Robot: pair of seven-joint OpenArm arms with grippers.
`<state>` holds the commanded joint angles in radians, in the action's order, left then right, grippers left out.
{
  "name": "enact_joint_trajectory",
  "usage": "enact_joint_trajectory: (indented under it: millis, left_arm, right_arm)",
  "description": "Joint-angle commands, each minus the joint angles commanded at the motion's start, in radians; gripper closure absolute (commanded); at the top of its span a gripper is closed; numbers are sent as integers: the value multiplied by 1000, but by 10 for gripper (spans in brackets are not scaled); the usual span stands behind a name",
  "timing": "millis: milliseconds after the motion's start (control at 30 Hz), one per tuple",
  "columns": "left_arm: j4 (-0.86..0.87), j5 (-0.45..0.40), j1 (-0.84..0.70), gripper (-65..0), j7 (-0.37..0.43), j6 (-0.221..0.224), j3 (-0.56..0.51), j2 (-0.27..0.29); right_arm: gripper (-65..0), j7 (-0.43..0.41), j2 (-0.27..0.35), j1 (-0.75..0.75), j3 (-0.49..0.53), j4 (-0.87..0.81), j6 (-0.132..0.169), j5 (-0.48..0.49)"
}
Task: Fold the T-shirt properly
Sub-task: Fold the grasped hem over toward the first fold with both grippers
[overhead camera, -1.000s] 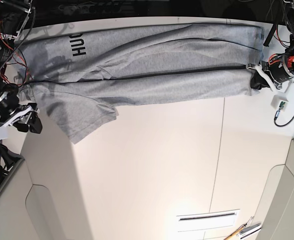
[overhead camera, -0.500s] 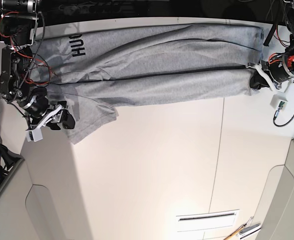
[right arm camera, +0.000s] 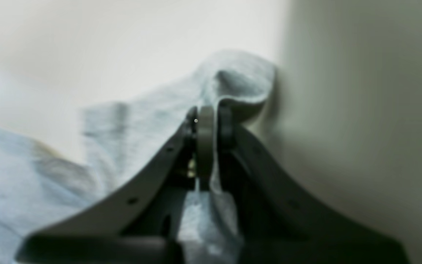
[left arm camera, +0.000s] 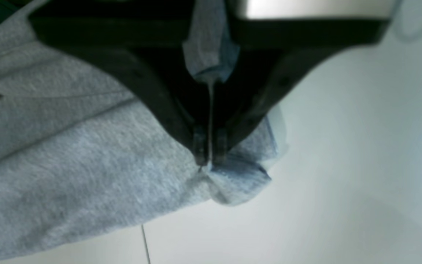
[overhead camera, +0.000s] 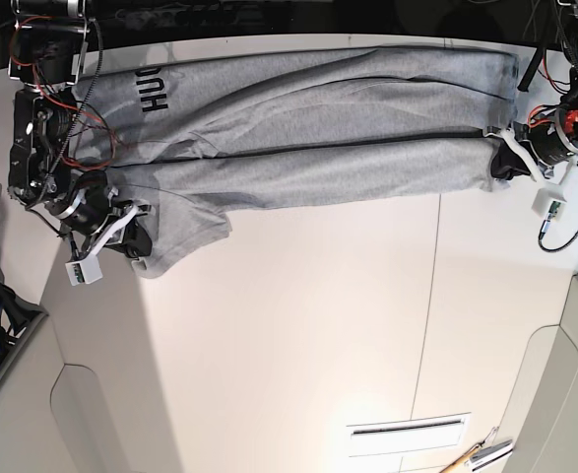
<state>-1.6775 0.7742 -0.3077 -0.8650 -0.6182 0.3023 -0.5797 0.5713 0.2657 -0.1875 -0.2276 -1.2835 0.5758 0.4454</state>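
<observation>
I should release the hanging flap with my right gripper on the T-shirt's left end (overhead camera: 94,120) beside the black lettering.
The heather-grey T-shirt (overhead camera: 308,128) lies stretched along the far side of the table, folded lengthwise, with black lettering (overhead camera: 154,91) showing at the left end. My left gripper (overhead camera: 500,161) is at the shirt's right end, shut on its lower corner. The left wrist view shows the jaws (left arm camera: 209,156) pinching a bunch of grey cloth (left arm camera: 68,165). My right gripper (overhead camera: 136,243) is at the hanging flap at the shirt's lower left. The right wrist view shows it (right arm camera: 205,115) shut on a fold of grey cloth (right arm camera: 141,121).
A small white part with a green board (overhead camera: 549,205) and a cable is mounted on the left arm. A white slotted plate (overhead camera: 407,431) and hand tools (overhead camera: 481,455) lie at the near edge. A seam (overhead camera: 431,296) runs across the white table.
My right gripper has moved right from beside the shirt onto its lower-left flap and closed on the cloth. My left gripper has stayed shut on the right corner.
</observation>
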Motion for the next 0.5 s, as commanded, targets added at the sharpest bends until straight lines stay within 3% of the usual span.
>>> enact_joint_trajectory:
  millis: [167, 367, 500]
  left_arm:
    - [-65, 0, -7, 0, -61, 0, 5, -1]
    - [-183, 0, -102, 0, -68, 0, 119, 0]
    - [-217, 26, -163, 0, -94, -34, 165, 0]
  right_arm:
    - [0, 172, 1, 14, -62, -184, 0, 65]
    - [0, 197, 6, 185, -197, -403, 0, 159]
    - [0, 212, 5, 296, -274, -488, 8, 245]
